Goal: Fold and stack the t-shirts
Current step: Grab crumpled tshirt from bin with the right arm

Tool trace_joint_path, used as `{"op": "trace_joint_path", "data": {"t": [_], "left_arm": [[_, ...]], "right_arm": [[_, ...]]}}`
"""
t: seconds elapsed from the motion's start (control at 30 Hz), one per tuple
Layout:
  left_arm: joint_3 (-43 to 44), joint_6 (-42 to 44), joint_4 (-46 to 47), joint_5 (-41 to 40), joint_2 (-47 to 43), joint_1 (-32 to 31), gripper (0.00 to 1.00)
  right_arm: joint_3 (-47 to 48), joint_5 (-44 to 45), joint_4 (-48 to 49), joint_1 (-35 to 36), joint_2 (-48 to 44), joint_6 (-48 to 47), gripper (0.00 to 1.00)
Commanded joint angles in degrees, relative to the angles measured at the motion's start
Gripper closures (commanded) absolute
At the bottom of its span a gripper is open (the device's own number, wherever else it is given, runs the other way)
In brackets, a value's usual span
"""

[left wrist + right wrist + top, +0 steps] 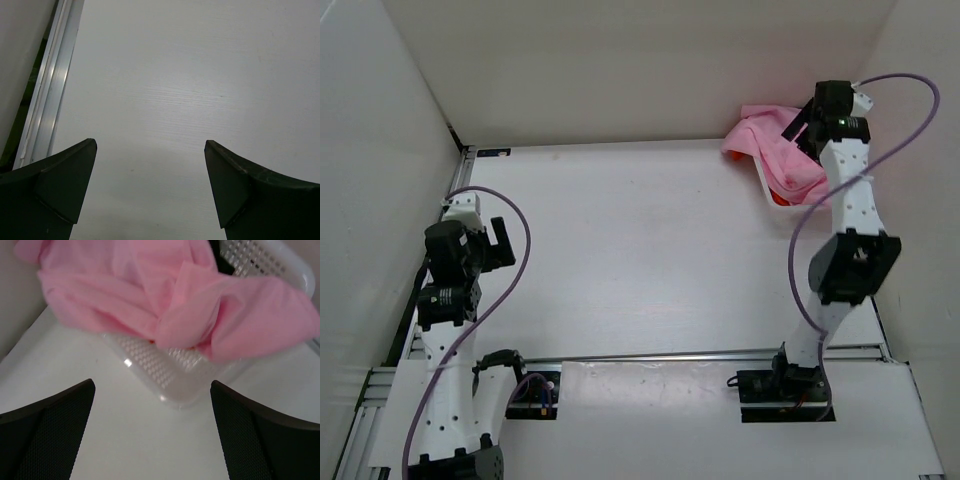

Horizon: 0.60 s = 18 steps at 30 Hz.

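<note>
The robot's right gripper should next close on the near-side fold (796, 179) (200, 312) of the light pink t-shirt, next to the orange-red t-shirt at the near corner of the basket.
A light pink t-shirt (770, 150) (165, 305) lies bunched over the rim of a white mesh basket (766, 186) (165, 372) at the far right of the table. A bit of orange-red t-shirt (778, 199) peeks out at the basket's near corner. In the right wrist view a sliver of black fabric (220, 257) shows inside the basket behind the pink one. My right gripper (798, 130) (152, 430) hangs open just above and in front of the basket, holding nothing. My left gripper (503, 245) (150, 190) is open over bare table at the left.
White walls close in the table at the back and both sides. An aluminium rail (50, 100) runs along the table's left edge, beside my left gripper. Another rail (650, 356) crosses the near side in front of the arm bases.
</note>
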Motion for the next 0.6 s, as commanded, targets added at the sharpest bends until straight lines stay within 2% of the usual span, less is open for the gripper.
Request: {"op": "trace_joint_path", "data": {"t": [0.0,0.03,0.1,0.23,0.33,0.43,0.5,0.53,0.57], "left_arm": [[-2.5,0.0,0.4,1.4,0.2,0.3,0.0],[-3.1,0.0,0.4,1.4,0.2,0.9,0.0],[-4.5,0.0,0.4,1.4,0.8,1.4,0.0],[-5.8,0.0,0.4,2.0,1.3,2.5,0.0],[-5.8,0.0,0.4,2.0,1.3,3.1,0.0],[-5.8,0.0,0.4,2.0,1.3,3.1,0.0],[-5.8,0.0,0.4,2.0,1.3,3.1,0.0],[-5.8,0.0,0.4,2.0,1.3,3.1,0.0],[-5.8,0.0,0.4,2.0,1.3,3.1,0.0]], "right_arm": [[12.5,7.5,-4.6,-1.2,11.4,-1.8,0.0],[15.2,7.0,-4.7,-1.2,16.6,-3.8,0.0],[20.3,5.9,-2.9,-1.2,21.5,-5.1,0.0],[18.5,6.5,3.2,-1.2,23.5,-7.0,0.0],[19.0,10.2,1.9,-2.3,24.1,-3.8,0.0],[16.6,11.3,1.8,-2.3,24.1,-3.1,0.08],[16.1,11.3,0.6,-2.3,24.7,-3.9,0.18],[16.1,11.3,-0.3,-2.3,24.7,-3.9,0.23],[15.4,11.3,-1.7,-2.3,25.2,-3.9,0.34]]}}
